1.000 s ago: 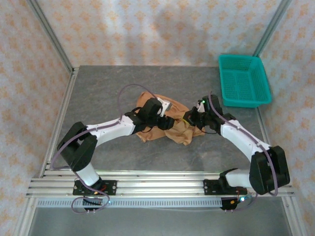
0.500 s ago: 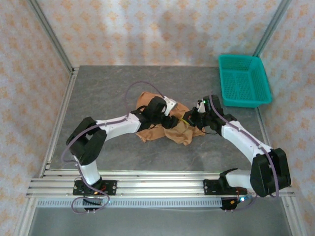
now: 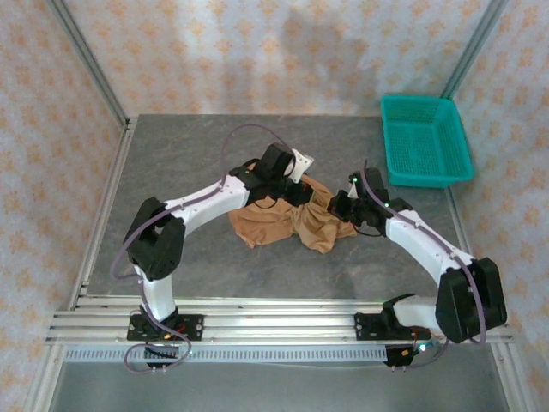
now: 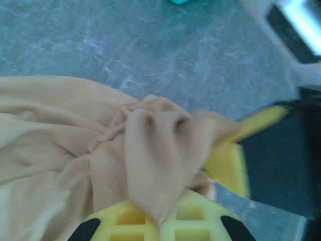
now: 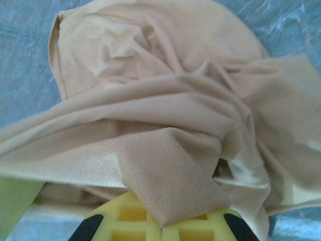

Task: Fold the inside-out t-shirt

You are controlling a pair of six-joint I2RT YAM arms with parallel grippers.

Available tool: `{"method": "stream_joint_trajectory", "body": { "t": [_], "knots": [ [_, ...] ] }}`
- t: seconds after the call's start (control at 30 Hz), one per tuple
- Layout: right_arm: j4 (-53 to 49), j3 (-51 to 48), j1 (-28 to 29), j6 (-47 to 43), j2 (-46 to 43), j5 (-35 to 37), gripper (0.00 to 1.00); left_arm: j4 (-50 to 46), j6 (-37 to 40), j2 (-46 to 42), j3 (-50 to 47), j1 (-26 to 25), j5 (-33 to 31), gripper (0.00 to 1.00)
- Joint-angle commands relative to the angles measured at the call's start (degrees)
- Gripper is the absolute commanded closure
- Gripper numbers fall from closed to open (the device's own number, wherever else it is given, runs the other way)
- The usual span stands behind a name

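Observation:
The t-shirt's folds are bunched between both grippers, so the robot's left gripper will grab the t-shirt's nearer cloth point(image 3: 300, 220) and keep it still while the right gripper pulls away.
The inside-out t-shirt point(image 3: 279, 225) lies crumpled in a tan heap at the middle of the table. My left gripper point(image 3: 300, 192) sits over its far edge, and in the left wrist view the yellow jaws point(image 4: 161, 222) are shut on a pinched fold of the t-shirt point(image 4: 150, 145). My right gripper point(image 3: 337, 207) is at the heap's right edge, close to the left one. In the right wrist view it point(image 5: 161, 227) is shut on a fold of the t-shirt point(image 5: 165, 95). A yellow finger point(image 4: 225, 165) of the right gripper shows just beyond the left one's fold.
A teal basket point(image 3: 426, 140) stands at the back right of the grey table point(image 3: 189, 154). Patterned walls and metal posts close in the table, and an aluminium rail point(image 3: 274, 322) runs along the near edge by the arm bases.
My left gripper has moved toward the far right side of the heap and shut on a fold of cloth. The right arm has stayed nearly still, shut on the shirt.

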Motion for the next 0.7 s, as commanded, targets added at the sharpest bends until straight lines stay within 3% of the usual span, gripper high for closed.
{"method": "stream_joint_trajectory", "body": {
  "t": [0.0, 0.17, 0.3, 0.33, 0.43, 0.47, 0.53, 0.67],
  "knots": [
    [-9.3, 0.2, -0.5, -3.9, 1.7, 11.2, 1.0, -1.3, -5.4, -3.4, 2.7, 1.8, 3.6, 1.0],
    [-16.4, 4.2, -0.5, -3.9, 0.6, 18.0, 1.0, 6.3, -12.6, -3.6, -3.4, 1.9, 8.1, 1.0],
    [-21.3, 6.4, -0.5, -3.7, -4.8, 22.7, 1.0, 8.4, -15.0, -4.4, -8.6, 1.6, 5.7, 1.0],
    [-20.9, 6.8, -0.5, -3.6, -6.3, 21.0, 1.0, 9.1, -15.1, -4.9, -10.3, 1.2, 4.5, 1.0],
    [-16.2, 7.6, -0.5, -2.8, -10.5, 9.6, 1.0, 12.5, -12.2, -7.1, -15.4, -0.9, 0.1, 0.59],
    [-15.2, 7.9, -0.5, -2.0, -10.9, 6.7, 1.0, 14.0, -11.3, -7.9, -17.0, -1.5, -1.6, 0.55],
    [-14.1, 8.6, -0.5, -1.1, -10.6, 1.5, 1.0, 17.8, -10.6, -8.8, -19.8, -2.0, -3.8, 0.54],
    [-13.4, 8.5, -0.5, -1.3, -10.5, -1.5, 1.0, 21.1, -10.6, -7.7, -20.9, -2.0, -5.2, 0.56]
  ]
}}
